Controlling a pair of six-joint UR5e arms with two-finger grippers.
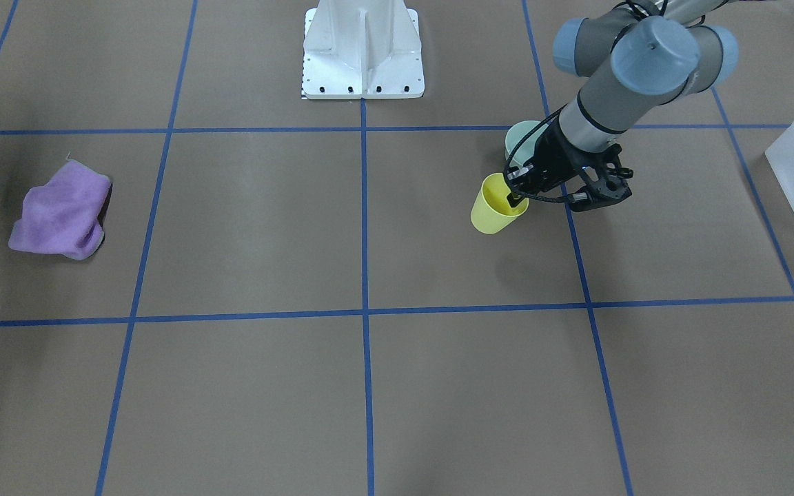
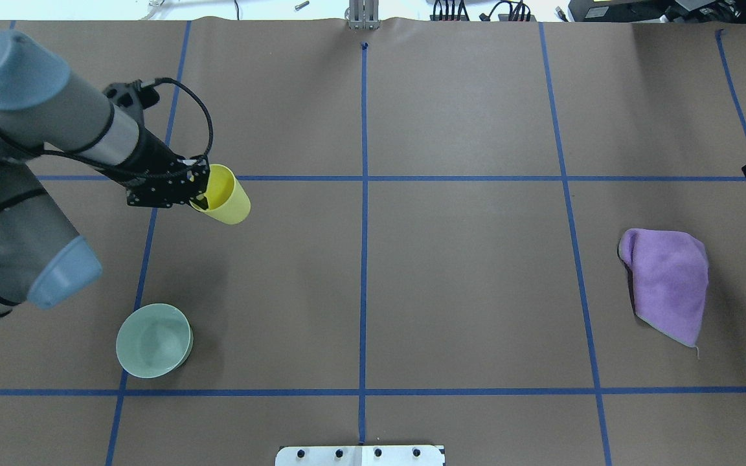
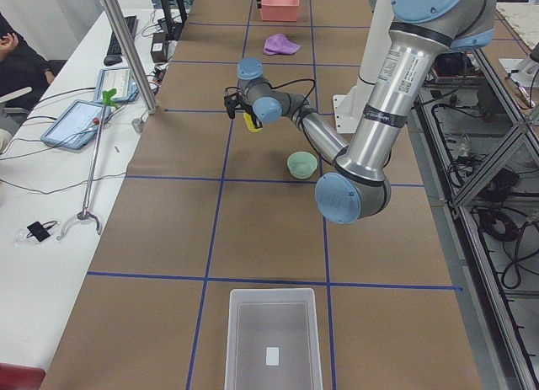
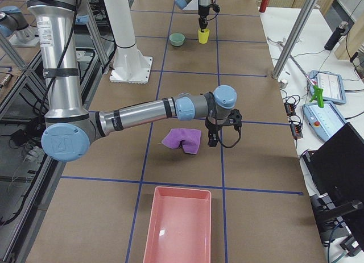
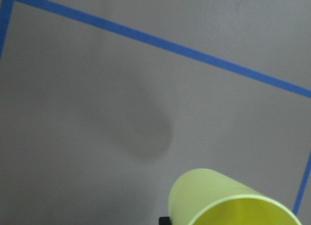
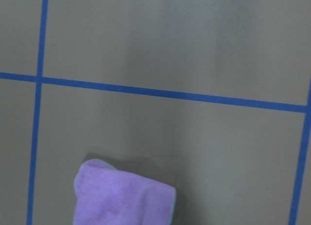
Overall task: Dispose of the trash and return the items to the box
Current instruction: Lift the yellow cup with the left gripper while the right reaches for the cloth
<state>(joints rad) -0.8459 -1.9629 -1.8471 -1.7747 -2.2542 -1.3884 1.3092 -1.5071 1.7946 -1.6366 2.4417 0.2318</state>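
I should move my right gripper to the purple cloth next and take hold of the cloth's crumpled middle (image 1: 50, 216) (image 6: 140, 201).
My left gripper (image 1: 515, 196) is shut on the rim of the yellow cup (image 1: 495, 208), one finger inside and one outside. It holds the cup tilted above the table, as the overhead view (image 2: 225, 196) and the left wrist view (image 5: 228, 203) also show. The pale-green bowl (image 2: 153, 341) stands upright on the table, nearer the robot base than the cup. The frosted white box (image 3: 232, 339) sits open at the robot's left end of the table and shows at the edge of the front view (image 1: 793, 182). My right gripper (image 4: 214, 139) hangs beside a purple cloth; I cannot tell whether it is open or shut.
The purple cloth (image 2: 667, 281) lies crumpled on the robot's right side and shows in the right wrist view (image 6: 124, 196). A pink tray (image 4: 177, 226) sits at the table's right end. The white pedestal base (image 1: 362, 48) stands at the robot's middle.
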